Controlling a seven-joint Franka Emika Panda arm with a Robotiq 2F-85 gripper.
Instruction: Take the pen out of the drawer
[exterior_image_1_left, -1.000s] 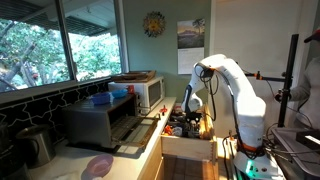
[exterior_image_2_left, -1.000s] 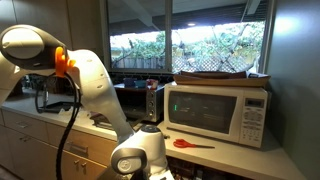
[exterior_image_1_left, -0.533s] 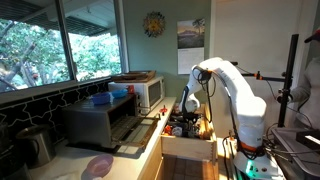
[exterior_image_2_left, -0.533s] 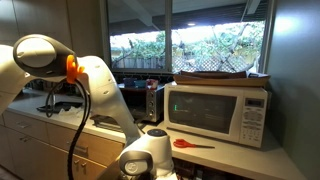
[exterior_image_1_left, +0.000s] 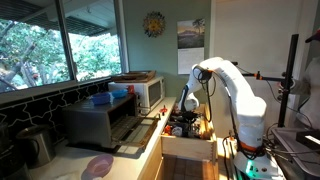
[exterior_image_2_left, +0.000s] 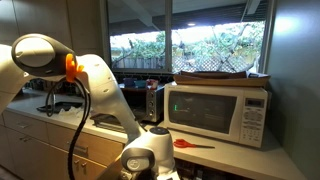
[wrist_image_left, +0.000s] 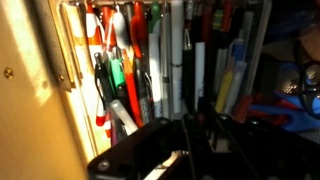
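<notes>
The pen will be released on the counter (exterior_image_1_left: 158, 115) between the toaster oven and the open drawer.
In an exterior view the light wood drawer (exterior_image_1_left: 187, 148) stands pulled open under the counter, and my gripper (exterior_image_1_left: 188, 113) reaches down into it. The wrist view looks straight into the drawer (wrist_image_left: 35, 80), packed with several pens, markers and utensils lying side by side. A slim dark pen (wrist_image_left: 190, 70) runs from the top of that view down between my two black fingers. My gripper (wrist_image_left: 197, 140) is shut on this pen, which still lies among the others. Red and green pens (wrist_image_left: 115, 75) lie to its left. In the exterior view beside the microwave only my arm (exterior_image_2_left: 95, 90) shows.
A dark toaster oven (exterior_image_1_left: 100, 122) with its door open and a white microwave (exterior_image_1_left: 146, 92) stand on the counter beside the drawer. A red utensil (exterior_image_2_left: 190, 144) lies in front of the microwave (exterior_image_2_left: 218, 112). A pink plate (exterior_image_1_left: 100, 165) and a metal kettle (exterior_image_1_left: 35, 145) are nearer the camera.
The jaws have closed from partly open to shut round the dark pen. The arm shifted slightly over the drawer a second ago and is still moving.
</notes>
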